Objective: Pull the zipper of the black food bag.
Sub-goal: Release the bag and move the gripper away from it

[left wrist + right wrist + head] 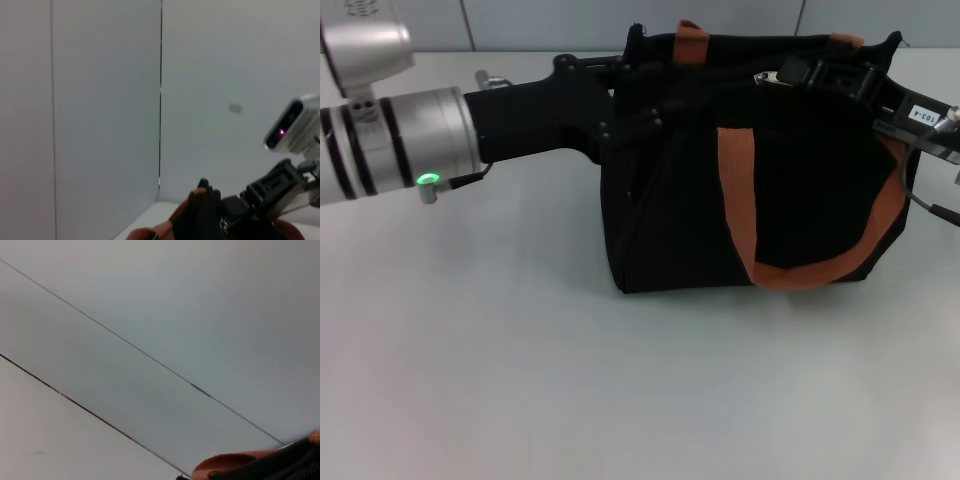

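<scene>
My left gripper grips the black food bag's side low, leaving its top corner loose; next I open, back off and take that corner (636, 40) higher.
The black food bag (820, 190) stands on the white table with its brown-orange strap handles (740, 200) looping down its face. My left gripper (645, 100) reaches in from the left and is opening at the bag's left top edge. The silver zipper (767, 77) lies on the zip line along the top edge. My right gripper (790, 74) comes in from the right and is shut on the pull tab. The left wrist view shows a corner of the bag (200, 210) and the right gripper (235, 212) beyond it. The right wrist view shows a strap (235, 465), the bag's black edge and the wall.
The white table (570, 380) spreads out in front of and to the left of the bag. A pale panelled wall (570, 20) stands close behind the bag. The right arm's label plate (923, 114) sticks out past the bag's right end.
</scene>
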### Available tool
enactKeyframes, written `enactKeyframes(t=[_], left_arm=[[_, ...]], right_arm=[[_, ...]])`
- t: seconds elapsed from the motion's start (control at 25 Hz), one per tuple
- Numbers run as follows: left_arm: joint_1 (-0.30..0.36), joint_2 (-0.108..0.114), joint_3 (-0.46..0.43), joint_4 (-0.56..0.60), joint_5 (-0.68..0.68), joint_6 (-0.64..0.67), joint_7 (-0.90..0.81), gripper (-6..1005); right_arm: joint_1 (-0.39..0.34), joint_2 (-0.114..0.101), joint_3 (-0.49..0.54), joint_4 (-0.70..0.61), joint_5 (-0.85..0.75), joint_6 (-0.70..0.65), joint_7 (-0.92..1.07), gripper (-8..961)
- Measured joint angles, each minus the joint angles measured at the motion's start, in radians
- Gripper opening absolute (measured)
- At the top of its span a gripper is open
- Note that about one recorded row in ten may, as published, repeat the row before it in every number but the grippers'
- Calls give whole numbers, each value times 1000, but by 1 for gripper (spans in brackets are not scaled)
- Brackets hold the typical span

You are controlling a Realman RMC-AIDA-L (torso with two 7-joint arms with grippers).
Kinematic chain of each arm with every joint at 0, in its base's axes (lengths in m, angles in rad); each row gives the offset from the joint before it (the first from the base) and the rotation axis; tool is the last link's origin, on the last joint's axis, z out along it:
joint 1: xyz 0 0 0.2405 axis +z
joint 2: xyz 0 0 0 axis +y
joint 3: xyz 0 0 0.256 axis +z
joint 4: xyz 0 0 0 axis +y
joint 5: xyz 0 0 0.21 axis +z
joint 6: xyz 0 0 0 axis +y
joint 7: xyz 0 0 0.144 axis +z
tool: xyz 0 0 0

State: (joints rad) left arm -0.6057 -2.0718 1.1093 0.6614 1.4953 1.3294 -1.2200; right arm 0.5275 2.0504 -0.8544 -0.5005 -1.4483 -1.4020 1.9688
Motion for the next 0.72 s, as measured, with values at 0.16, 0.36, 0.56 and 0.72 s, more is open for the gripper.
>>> enactKeyframes(t=[0.16, 0.36, 0.56, 0.72], left_arm=[[-9, 3, 8, 13, 18, -6, -10, 435], [-18, 4, 8, 47, 79, -26, -52, 611], [-22, 3, 7, 49, 97, -52, -63, 632], [-29, 4, 7, 52, 110, -78, -110, 626]], right_arm=[[-1, 0, 1, 0, 0, 0, -2, -1], [-1, 2, 3, 0, 2, -1, -15, -1], [0, 5, 3, 1, 5, -1, -23, -1], [0, 8, 7, 1, 7, -2, -27, -1]])
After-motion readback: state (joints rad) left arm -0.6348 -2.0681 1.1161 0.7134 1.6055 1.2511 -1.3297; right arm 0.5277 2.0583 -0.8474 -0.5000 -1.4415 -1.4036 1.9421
